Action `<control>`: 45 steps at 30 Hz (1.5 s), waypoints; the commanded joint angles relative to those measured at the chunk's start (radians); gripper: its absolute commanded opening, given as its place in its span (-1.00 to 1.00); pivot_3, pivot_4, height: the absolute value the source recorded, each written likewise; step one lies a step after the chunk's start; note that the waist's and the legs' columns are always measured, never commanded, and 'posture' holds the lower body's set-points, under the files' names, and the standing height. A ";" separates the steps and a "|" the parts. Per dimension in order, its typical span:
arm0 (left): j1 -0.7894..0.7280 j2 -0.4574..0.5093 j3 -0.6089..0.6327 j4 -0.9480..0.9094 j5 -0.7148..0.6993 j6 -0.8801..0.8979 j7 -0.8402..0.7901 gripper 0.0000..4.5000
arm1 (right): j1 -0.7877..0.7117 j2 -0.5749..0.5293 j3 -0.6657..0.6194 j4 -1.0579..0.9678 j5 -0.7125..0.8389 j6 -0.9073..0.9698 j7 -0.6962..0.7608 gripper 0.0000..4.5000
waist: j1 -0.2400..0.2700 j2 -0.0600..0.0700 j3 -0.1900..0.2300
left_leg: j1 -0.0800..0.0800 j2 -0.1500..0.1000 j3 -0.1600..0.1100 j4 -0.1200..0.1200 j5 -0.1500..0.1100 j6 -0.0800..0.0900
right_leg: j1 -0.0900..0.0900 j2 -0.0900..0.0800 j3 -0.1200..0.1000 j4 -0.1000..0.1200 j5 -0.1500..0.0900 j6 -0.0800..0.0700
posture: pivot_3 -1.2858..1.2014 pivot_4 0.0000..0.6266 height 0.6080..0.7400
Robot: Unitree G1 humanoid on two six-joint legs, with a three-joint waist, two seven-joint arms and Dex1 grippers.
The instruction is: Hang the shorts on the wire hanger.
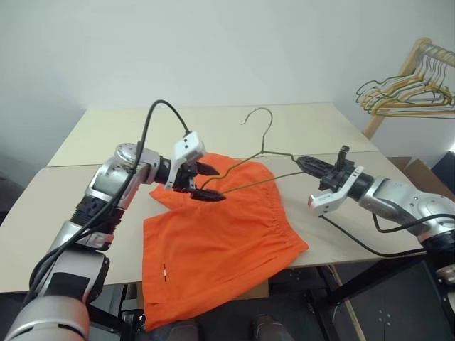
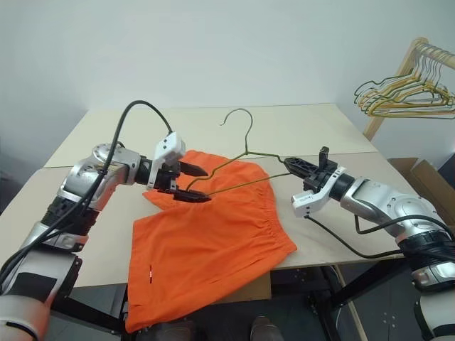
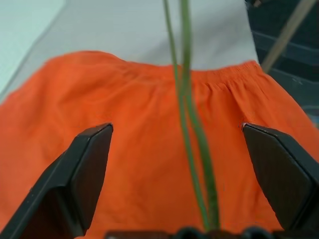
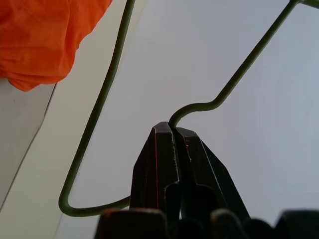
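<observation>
The robot's right gripper pinches the hanger's upper wire, so the left gripper needs to hold the other end of the hanger while the right gripper turns and takes the hanger's bottom wire [image 1: 288,175].
The orange shorts [image 1: 220,241] lie spread on the table [image 1: 85,213], their lower part hanging over the front edge. Above them the wire hanger [image 1: 261,152] is held up, hook pointing away from me. My right gripper [image 1: 302,162] is shut on the hanger's right corner; the right wrist view shows the wire [image 4: 234,82] pinched at the fingertips [image 4: 167,137]. My left gripper [image 1: 213,183] is open at the hanger's left end, just over the shorts' upper left part. In the left wrist view the wire [image 3: 192,124] runs between the two spread fingers [image 3: 89,169] without touching them, shorts [image 3: 134,114] beneath.
A wooden rack [image 1: 419,53] with a bunch of yellowish and pale hangers [image 1: 405,96] stands at the back right. A cardboard box [image 2: 426,174] sits on the floor to the right of the table. A second table top [image 1: 213,128] adjoins behind. Black cables trail from both wrists.
</observation>
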 commanded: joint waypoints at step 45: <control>0.040 0.069 0.071 0.003 0.225 -0.383 -0.028 -1.00 | -0.191 -0.073 0.017 -0.447 1.213 1.223 1.143 0.99 | 0.024 0.000 0.000 | 0.005 0.004 0.001 0.003 0.000 0.001 | 0.003 0.001 -0.003 0.002 0.001 -0.001 | 0.16 -1.00 1.00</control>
